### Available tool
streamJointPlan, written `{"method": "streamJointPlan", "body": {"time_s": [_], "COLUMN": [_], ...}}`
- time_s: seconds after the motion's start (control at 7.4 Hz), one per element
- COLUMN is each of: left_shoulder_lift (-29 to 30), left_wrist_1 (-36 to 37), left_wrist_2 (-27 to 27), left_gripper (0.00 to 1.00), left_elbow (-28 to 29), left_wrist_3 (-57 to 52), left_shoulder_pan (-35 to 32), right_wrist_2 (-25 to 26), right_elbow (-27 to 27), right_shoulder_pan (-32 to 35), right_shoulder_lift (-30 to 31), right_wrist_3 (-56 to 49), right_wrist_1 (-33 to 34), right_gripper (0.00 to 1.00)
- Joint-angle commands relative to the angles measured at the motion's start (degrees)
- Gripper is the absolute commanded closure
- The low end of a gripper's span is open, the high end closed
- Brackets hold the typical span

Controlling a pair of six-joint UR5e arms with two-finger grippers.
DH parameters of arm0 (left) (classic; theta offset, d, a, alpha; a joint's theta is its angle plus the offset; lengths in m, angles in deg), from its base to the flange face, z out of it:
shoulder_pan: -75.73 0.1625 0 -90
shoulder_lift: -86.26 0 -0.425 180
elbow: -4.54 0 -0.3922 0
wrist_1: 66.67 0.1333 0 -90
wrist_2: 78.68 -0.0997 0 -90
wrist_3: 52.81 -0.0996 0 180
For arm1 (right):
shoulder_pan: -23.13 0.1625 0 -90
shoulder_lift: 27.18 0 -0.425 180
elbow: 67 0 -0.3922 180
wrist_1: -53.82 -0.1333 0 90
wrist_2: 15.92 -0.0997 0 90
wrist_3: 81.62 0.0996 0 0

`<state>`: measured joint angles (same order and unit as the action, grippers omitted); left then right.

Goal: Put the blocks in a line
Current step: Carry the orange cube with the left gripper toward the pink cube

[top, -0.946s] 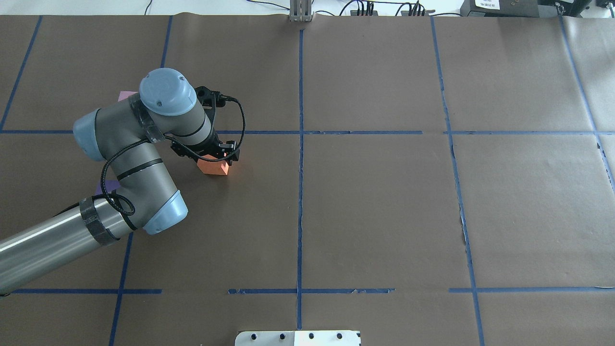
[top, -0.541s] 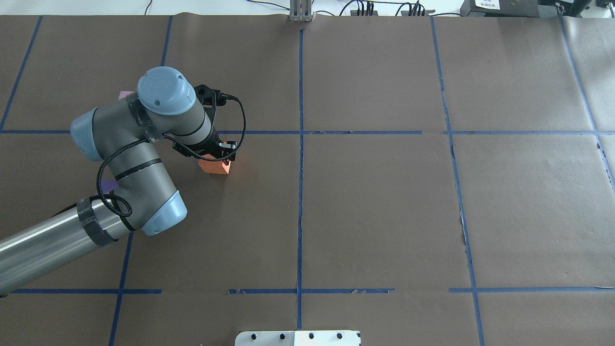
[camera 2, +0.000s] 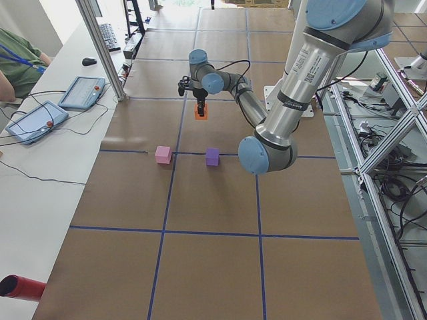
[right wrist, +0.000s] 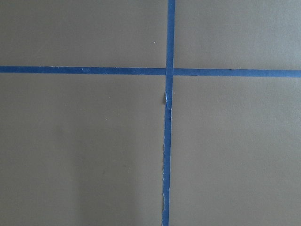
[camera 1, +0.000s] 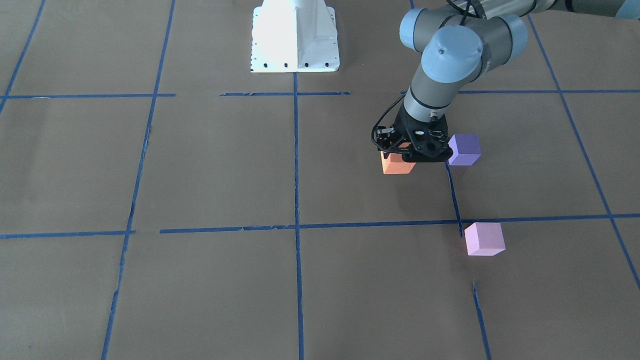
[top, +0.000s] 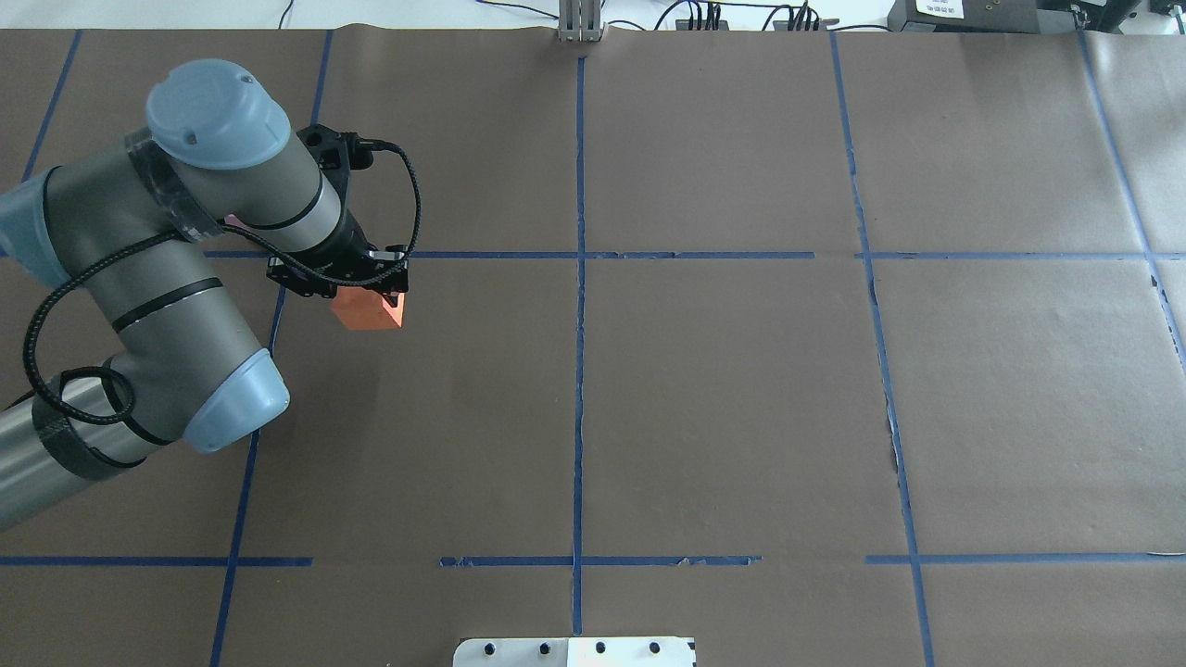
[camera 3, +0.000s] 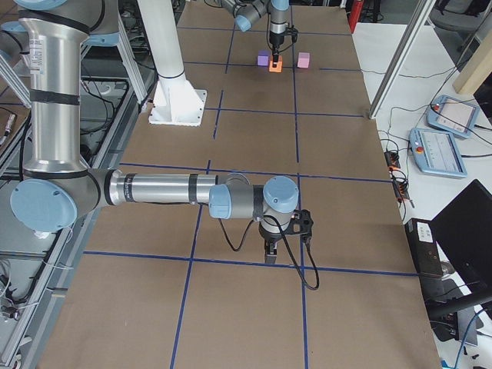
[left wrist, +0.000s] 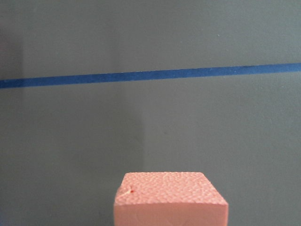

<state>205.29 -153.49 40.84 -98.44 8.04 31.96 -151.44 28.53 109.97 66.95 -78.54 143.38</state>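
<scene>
The left gripper will release the orange block on the table [camera 1: 475, 192] between the purple block and the pale pink block.
My left gripper [camera 1: 406, 156] [top: 345, 285] is shut on the orange block [camera 1: 397, 165] [top: 369, 310] and holds it just above the brown paper. The block fills the bottom middle of the left wrist view [left wrist: 169, 200]. The violet-purple block [camera 1: 465, 149] [camera 2: 212, 157] sits on the table close beside the gripper. The pale pink block [camera 1: 484, 239] [camera 2: 163, 154] sits further out, past a blue tape line. In the overhead view my arm hides the purple block. My right gripper [camera 3: 270, 252] hangs over bare paper far from the blocks, and I cannot tell whether it is open or shut.
Blue tape lines [top: 580, 278] divide the brown paper into squares. The white base plate [camera 1: 295, 35] stands at the robot's side of the table. A metal post [top: 580, 23] stands at the far edge. Tablets [camera 2: 83, 91] lie on the side bench.
My left arm has moved up, with the orange block in its gripper. The arm looks larger, so it has risen.
</scene>
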Motion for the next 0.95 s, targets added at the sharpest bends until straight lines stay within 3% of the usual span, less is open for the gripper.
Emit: {"method": "streamJointPlan", "body": {"time_s": [0.0, 0.27, 0.54, 0.81], "left_shoulder_lift": [-4.05, -6.79, -10.81, -11.45], "left_wrist_1": [-0.10, -1.24, -11.99, -14.16], "left_wrist_2": [0.18, 0.10, -0.08, 0.27], "left_gripper": [1.00, 1.00, 1.00, 1.00], "left_elbow": [0.31, 2.41, 6.89, 8.84], "left_wrist_3": [-3.59, -12.40, -12.42, -12.33], "left_shoulder_pan": [-4.47, -6.76, -6.77, -6.68], "right_wrist_2": [0.00, 0.00, 0.00, 0.00], "right_elbow": [0.00, 0.00, 0.00, 0.00], "right_shoulder_pan": [0.00, -0.09, -0.09, -0.09], "right_shoulder_lift": [0.00, 0.00, 0.00, 0.00], "right_wrist_3": [0.00, 0.00, 0.00, 0.00], "right_wrist_1": [0.00, 0.00, 0.00, 0.00], "right_gripper": [0.00, 0.00, 0.00, 0.00]}}
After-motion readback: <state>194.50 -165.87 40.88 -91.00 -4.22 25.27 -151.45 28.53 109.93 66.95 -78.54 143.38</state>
